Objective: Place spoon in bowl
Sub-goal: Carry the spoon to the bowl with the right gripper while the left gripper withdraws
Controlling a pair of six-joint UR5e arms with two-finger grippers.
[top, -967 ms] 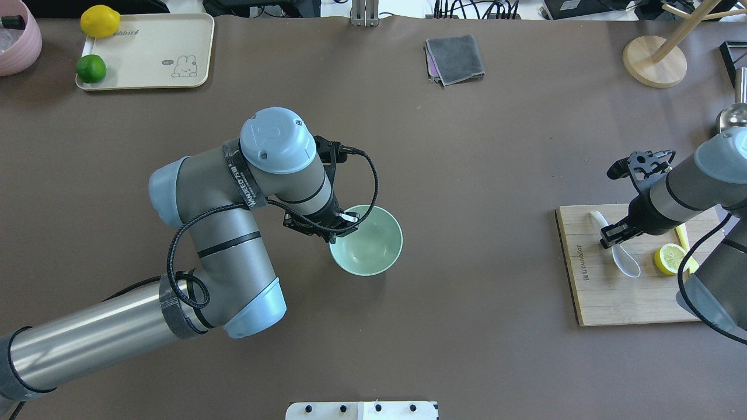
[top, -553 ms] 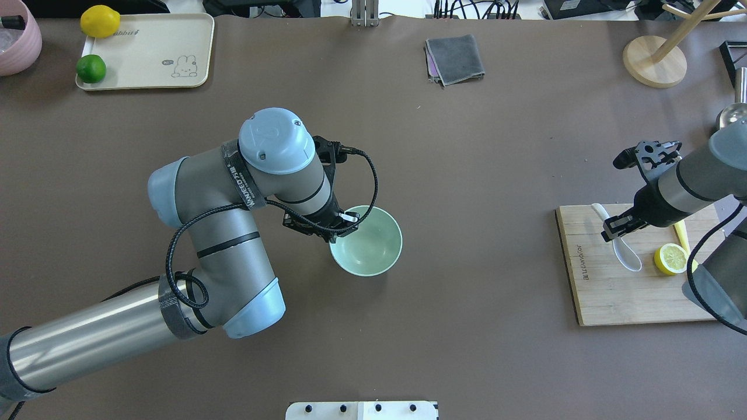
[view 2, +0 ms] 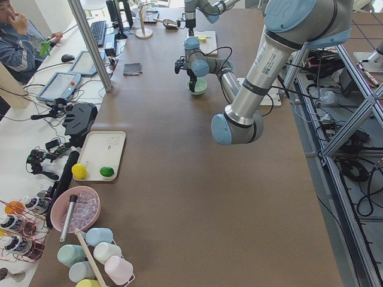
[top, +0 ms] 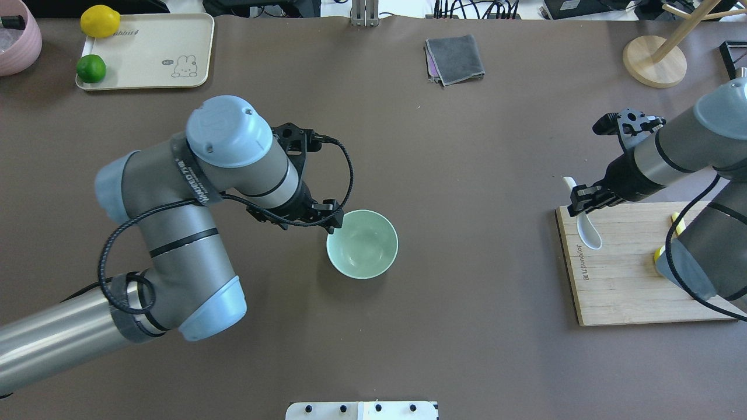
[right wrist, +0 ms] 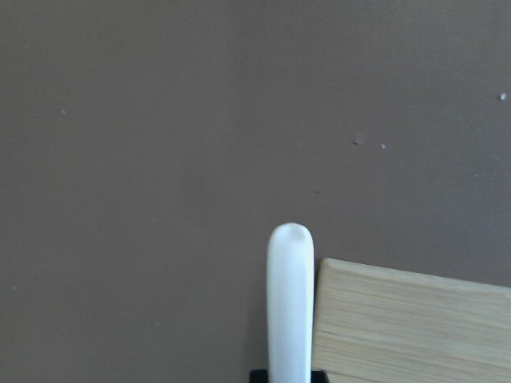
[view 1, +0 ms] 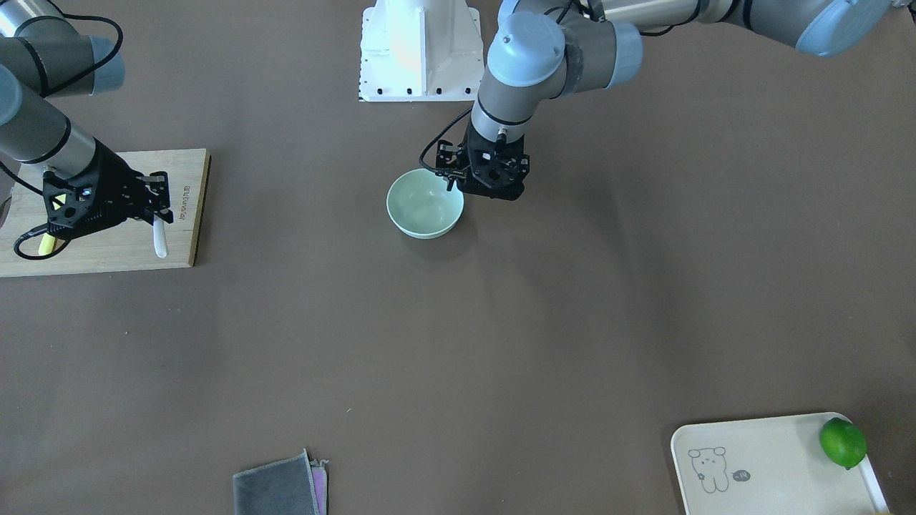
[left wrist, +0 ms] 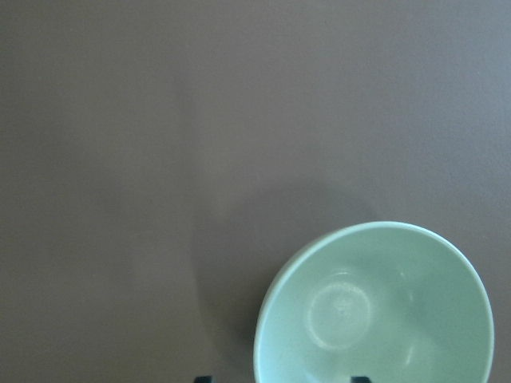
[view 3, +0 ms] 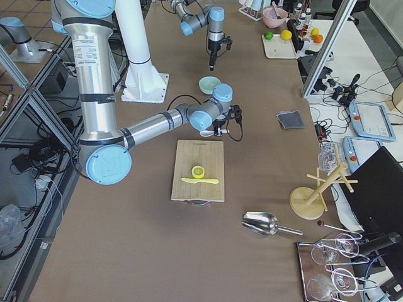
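Next, my right gripper lets go of the white soup spoon in the mint-green bowl [view 1: 416,216], resting against the bowl's rim that faces the cutting board.
The pale mint-green bowl [top: 362,244] stands empty on the brown table, mid-table; it also shows in the front view [view 1: 424,204] and in the left wrist view [left wrist: 375,311]. My left gripper [top: 334,220] hovers by the bowl's left rim, open and holding nothing. My right gripper [top: 584,201] is shut on the handle of the white soup spoon [top: 588,233]. It holds the spoon above the far left corner of the wooden cutting board [top: 630,286]. The handle points away in the right wrist view [right wrist: 289,303].
A lemon half [view 3: 198,171] and a yellow knife [view 3: 200,181] lie on the board. A grey cloth [top: 455,58] lies at the back. A cream tray [top: 146,52] holds a lemon and a lime at the back left. A wooden stand [top: 653,61] is at the back right.
My left gripper has drawn back left and up from the bowl's rim. My right gripper has lifted the spoon off the board and carried it left, toward the board's corner.
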